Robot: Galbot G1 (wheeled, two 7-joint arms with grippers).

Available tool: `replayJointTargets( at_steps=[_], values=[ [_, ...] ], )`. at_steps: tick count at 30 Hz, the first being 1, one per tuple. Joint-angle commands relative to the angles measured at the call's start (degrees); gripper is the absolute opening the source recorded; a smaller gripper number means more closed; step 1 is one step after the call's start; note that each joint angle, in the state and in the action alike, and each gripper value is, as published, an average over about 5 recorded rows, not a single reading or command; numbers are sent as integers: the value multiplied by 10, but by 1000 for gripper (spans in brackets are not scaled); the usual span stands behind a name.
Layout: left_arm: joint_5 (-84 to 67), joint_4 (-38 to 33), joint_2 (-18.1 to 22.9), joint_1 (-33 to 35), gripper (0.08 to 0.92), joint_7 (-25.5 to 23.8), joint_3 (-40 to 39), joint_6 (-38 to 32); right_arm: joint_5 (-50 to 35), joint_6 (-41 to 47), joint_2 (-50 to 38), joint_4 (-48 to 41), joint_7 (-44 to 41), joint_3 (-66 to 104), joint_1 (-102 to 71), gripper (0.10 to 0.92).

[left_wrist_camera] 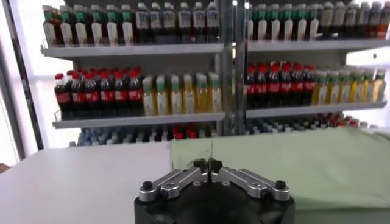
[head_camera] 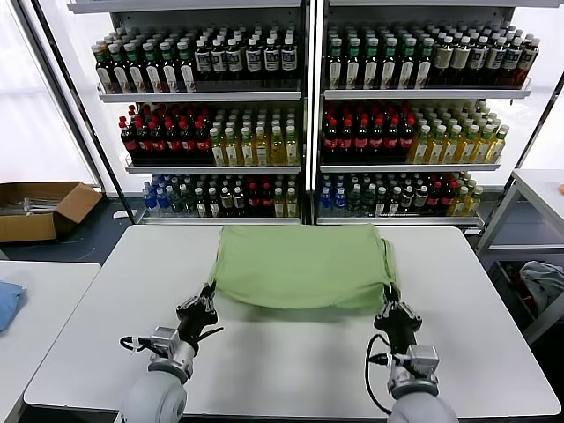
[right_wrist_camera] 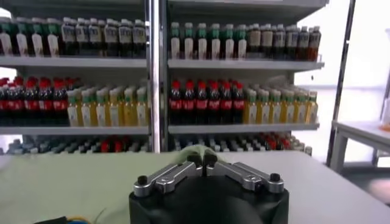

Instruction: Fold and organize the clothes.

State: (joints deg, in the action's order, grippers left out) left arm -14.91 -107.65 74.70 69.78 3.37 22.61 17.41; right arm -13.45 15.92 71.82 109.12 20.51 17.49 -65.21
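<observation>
The light green shirt lies up against the table's far edge, so I should lay its near edge down and pull it closer by the near corners (head_camera: 220, 282).
The light green shirt (head_camera: 300, 264) lies spread on the far half of the white table (head_camera: 291, 361), plain side up; no print or collar shows. My left gripper (head_camera: 208, 291) is shut on the shirt's near left corner, seen in the left wrist view (left_wrist_camera: 208, 163) against the green cloth (left_wrist_camera: 292, 164). My right gripper (head_camera: 389, 302) is shut on the near right corner, where a fold of green fabric (right_wrist_camera: 194, 152) bunches between its tips (right_wrist_camera: 202, 159). The near edge hangs slightly lifted between both grippers.
Shelves of bottled drinks (head_camera: 300, 115) stand behind the table. A second white table (head_camera: 35, 300) with a blue cloth (head_camera: 7, 301) is at the left, a cardboard box (head_camera: 40, 210) on the floor behind it. Another table (head_camera: 538, 189) stands at the right.
</observation>
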Motion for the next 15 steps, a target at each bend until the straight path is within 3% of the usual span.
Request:
replayJointTargets(
  at_steps=[1,8,15],
  values=[
    [-53,162,-6,-150,84,4,-32,-5,0,0,-1,-137,-14,-12,141,113],
    [-71,223,-9,-188,84,5,-55,15,-1,12,1,-225,-30,-36,181,113],
    [-67,253,-7,-200,84,-1,-67,21,5,27,5,-257,-41,-46,185,113]
  ],
)
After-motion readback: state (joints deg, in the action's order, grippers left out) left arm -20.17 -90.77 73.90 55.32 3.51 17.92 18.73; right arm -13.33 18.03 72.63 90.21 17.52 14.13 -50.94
